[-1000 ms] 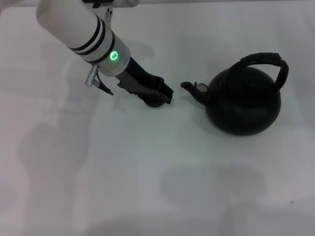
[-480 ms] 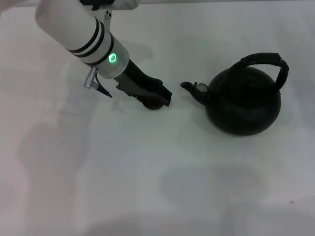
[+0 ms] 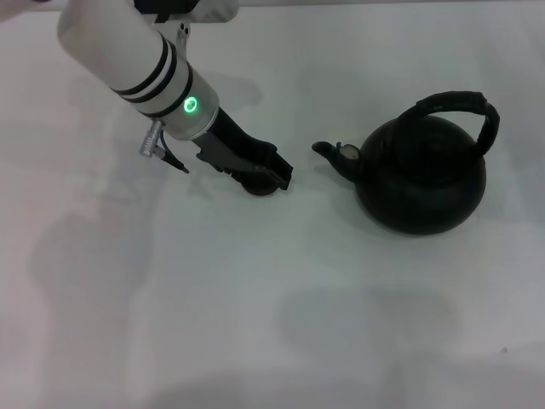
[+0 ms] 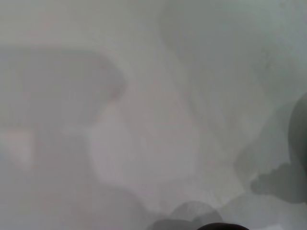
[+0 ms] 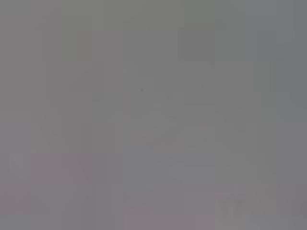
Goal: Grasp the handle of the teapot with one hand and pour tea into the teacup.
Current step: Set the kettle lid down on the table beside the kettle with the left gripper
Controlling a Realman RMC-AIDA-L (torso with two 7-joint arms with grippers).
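Next, the robot's right gripper needs to close on the top of the handle [image 3: 478, 102] of the black teapot, toward the end of the handle farthest from the spout.
The matte-black teapot [image 3: 421, 179] stands on the right of the white table, its spout [image 3: 330, 153] pointing left. Its thick black hoop handle [image 3: 456, 103] arches over the lid with nothing holding it. The small dark teacup [image 3: 258, 187] sits left of the spout, mostly covered by my left gripper [image 3: 272, 175]. That gripper, on the arm with the green ring light [image 3: 186, 106], is low over the teacup and shut on it. A dark sliver in the left wrist view [image 4: 220, 226] may be the cup's rim. My right gripper is out of view, and the right wrist view shows only flat grey.
The white table [image 3: 255, 290] spreads out bare in front of the teapot and cup. A gap of about a cup's width separates the left gripper's tips from the spout.
My left arm has drawn back slightly to the left, away from the spout, and the teacup has shifted with it. The teapot has not moved.
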